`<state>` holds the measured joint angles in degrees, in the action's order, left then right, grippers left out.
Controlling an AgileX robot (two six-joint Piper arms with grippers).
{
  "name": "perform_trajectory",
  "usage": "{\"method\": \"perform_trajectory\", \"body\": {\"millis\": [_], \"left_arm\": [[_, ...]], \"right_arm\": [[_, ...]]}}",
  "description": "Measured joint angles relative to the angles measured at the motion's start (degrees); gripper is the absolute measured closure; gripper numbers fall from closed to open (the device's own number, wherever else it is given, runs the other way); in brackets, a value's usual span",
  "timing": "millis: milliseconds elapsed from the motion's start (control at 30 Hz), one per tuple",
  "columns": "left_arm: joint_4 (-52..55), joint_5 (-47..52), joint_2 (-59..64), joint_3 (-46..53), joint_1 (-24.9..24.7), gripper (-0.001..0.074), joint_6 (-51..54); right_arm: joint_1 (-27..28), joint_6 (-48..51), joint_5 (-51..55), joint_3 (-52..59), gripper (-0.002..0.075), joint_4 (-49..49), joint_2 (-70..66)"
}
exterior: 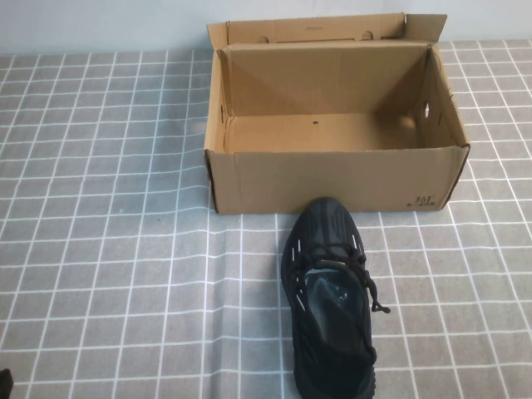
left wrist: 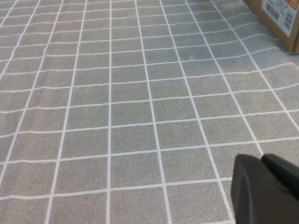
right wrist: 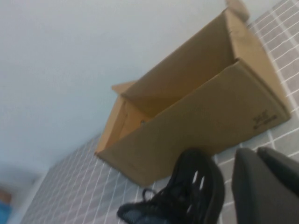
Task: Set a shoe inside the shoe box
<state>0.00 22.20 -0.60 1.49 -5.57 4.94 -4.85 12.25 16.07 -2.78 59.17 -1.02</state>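
Next, I close my right gripper on the opening's rim point(exterior: 361, 279) of the black knit shoe, near the laces, on the side where the lace loop hangs.
The black knit shoe point(exterior: 331, 291) lies on the checked cloth in the high view, toe touching or nearly touching the front wall of the open brown shoe box point(exterior: 332, 179), heel toward the near edge. The box is empty, its lid flap standing up at the back. My right gripper point(right wrist: 257, 151) is out of the high view, on the near side of the shoe point(right wrist: 187, 196), fingers together and holding nothing, with the box point(right wrist: 201, 116) beyond it. My left gripper point(left wrist: 262, 161) is shut and empty over bare cloth at the near left. A corner of the box point(left wrist: 275, 18) shows far off in its view.
A grey cloth with white grid lines point(exterior: 108, 208) covers the table, with wide bare areas to the left and right of the box and shoe. A pale wall stands behind the box.
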Motion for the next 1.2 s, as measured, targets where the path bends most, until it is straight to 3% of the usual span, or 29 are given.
{"method": "perform_trajectory", "body": {"millis": [367,700,800,1100,1200], "left_arm": [[0.0,0.0,0.0,0.0,0.0,0.0736,0.0],[0.0,0.0,0.0,0.0,0.0,0.0736,0.0],[0.0,0.0,0.0,0.0,0.0,0.0736,0.0],[0.0,0.0,0.0,0.0,0.0,0.0736,0.0],[0.0,0.0,0.0,0.0,0.0,0.0736,0.0]], "right_arm": [[0.0,0.84,32.64,-30.22,0.0742,-20.47,-37.36],[-1.75,6.77,38.76,-48.0,0.0742,-26.56,-61.53],[-7.13,7.08,38.76,-51.96,0.0742,-28.14,-66.05],[-30.03,12.52,40.43,-64.21,0.0741,-37.31,-77.81],[-34.44,14.28,41.17,-67.82,0.0713,-41.34,-80.47]]}}
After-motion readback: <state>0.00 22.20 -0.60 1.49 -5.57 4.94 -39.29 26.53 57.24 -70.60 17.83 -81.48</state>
